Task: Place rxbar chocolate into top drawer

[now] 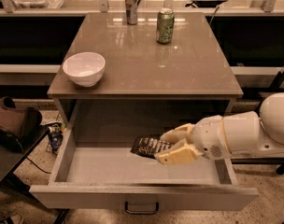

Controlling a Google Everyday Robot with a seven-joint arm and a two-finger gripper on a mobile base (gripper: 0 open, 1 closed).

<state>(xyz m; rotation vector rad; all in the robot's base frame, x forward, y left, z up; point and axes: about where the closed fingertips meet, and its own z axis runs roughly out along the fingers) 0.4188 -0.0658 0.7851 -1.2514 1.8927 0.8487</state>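
Note:
My gripper needs to let go of the rxbar chocolate on the pale drawer bottom (117, 157), a little from its middle toward the dark chair.
The top drawer (109, 174) stands pulled open below the table top, with a pale inner bottom and a small dark handle (141, 207) on its front panel. My gripper (167, 146) reaches in from the right over the drawer's middle. It is shut on the rxbar chocolate (149, 146), a dark flat bar with light print. The bar sticks out to the left of the cream fingers (178, 153), well above the drawer bottom.
On the grey table top (146, 64) stand a white bowl (84, 68) at front left, a green soda can (165, 26) and a slim silver can (131, 7) at the back. A dark chair (13, 129) sits at left, chair legs at right.

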